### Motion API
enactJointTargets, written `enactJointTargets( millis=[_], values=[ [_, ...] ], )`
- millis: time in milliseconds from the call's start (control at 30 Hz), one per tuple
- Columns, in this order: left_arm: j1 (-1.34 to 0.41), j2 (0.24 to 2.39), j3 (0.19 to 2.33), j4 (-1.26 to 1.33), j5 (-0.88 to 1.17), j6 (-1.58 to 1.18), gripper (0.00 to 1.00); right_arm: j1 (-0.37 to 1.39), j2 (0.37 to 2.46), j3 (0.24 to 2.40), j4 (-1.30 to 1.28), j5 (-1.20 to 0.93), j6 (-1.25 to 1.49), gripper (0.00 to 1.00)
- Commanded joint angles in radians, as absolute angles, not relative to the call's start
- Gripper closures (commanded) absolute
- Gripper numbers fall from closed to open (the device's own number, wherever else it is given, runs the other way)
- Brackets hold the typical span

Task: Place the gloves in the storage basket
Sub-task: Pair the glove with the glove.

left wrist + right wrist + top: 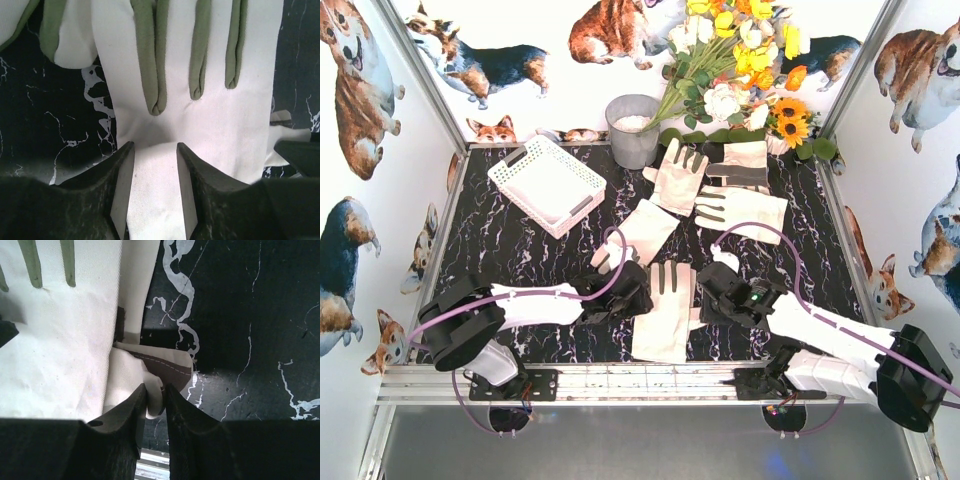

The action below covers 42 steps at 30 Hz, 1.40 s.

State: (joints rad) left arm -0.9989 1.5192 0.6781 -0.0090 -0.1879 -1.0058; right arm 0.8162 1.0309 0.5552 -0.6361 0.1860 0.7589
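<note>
My left fingers are over the glove's flat white cloth; I will back off, open wide and pinch the glove's side edge [635, 338] with that gripper.
A cream-white glove [668, 312] with grey-green finger patches lies flat at the table's near middle, between my two grippers. My left gripper [638, 297] is down on its left side. In the left wrist view [155, 150] the jaws stand partly open, with the glove's white cloth [200, 120] between the fingertips. My right gripper [708, 290] is at its right edge, shut on a folded flap of the glove [157, 390] by the thumb. Several more gloves [678, 176] [740, 212] [642, 232] lie further back. The white lattice storage basket [525, 165] stands at the back left, with no gloves in it.
A grey metal bucket [633, 130] stands at the back middle, with artificial flowers [745, 60] beside it to the right. Printed walls close the table's sides and back. An aluminium rail [640, 382] runs along the near edge.
</note>
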Motion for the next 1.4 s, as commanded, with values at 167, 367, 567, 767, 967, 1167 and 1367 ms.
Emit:
enactJointTargets(
  millis=[167, 367, 567, 767, 967, 1167, 1367],
  values=[
    [-1.058, 1.484, 0.800, -0.132, -0.158, -0.933, 0.71, 0.797, 1.023, 0.523, -0.585, 0.243, 0.743, 0.79],
    [-1.084, 1.541, 0.764, 0.014, -0.088, -0.974, 0.80, 0.792, 1.054, 0.507, -0.553, 0.250, 0.747, 0.79],
    [-1.091, 1.600, 0.702, 0.063, -0.089, -1.007, 0.81, 0.780, 1.065, 0.520, -0.557, 0.247, 0.742, 0.78],
    [-1.100, 1.551, 0.742, -0.045, -0.123, -1.000, 0.67, 0.769, 0.993, 0.595, -0.669, 0.243, 0.723, 0.64],
    [-1.100, 1.434, 0.853, -0.243, -0.198, -0.984, 0.47, 0.767, 0.895, 0.656, -0.754, 0.142, 0.760, 0.47],
    [-1.096, 1.291, 0.786, -0.307, -0.238, -1.028, 0.33, 0.767, 0.830, 0.585, -0.681, -0.051, 0.868, 0.37],
    [-1.050, 1.241, 0.701, -0.293, -0.188, -1.058, 0.28, 0.767, 0.820, 0.495, -0.601, -0.141, 0.950, 0.37]
  ],
)
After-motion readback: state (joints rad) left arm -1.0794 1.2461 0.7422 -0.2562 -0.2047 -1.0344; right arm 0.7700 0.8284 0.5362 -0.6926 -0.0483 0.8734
